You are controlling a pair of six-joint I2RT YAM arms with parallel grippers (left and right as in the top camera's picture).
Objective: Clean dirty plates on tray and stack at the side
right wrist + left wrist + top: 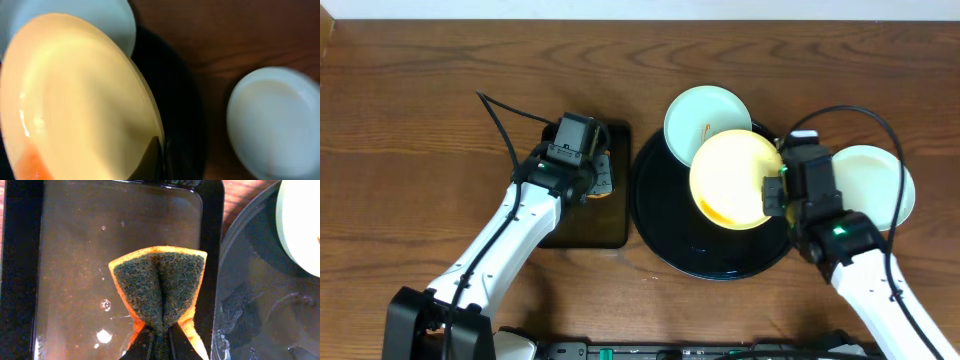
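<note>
Next, my right gripper releases the yellow plate, setting it free on top of the pale plate (868,187) (276,123) that is lying on the wooden table. The yellow plate is tilted over the black tray now.
A yellow plate (733,178) with an orange smear at its lower left is held tilted over the large round black tray (665,235); my right gripper (772,190) is shut on its right rim, also shown in the right wrist view (159,155). A pale mint plate (702,115) with a small smear rests on the tray's far rim, partly under the yellow plate. Another pale plate (885,185) lies on the table right of the tray. My left gripper (592,180) is shut on a folded orange and dark green sponge (160,287) over the rectangular tray.
A small rectangular black tray (120,240) holding shallow water sits left of the round tray. Bare wooden table (410,130) lies to the far left and along the back.
</note>
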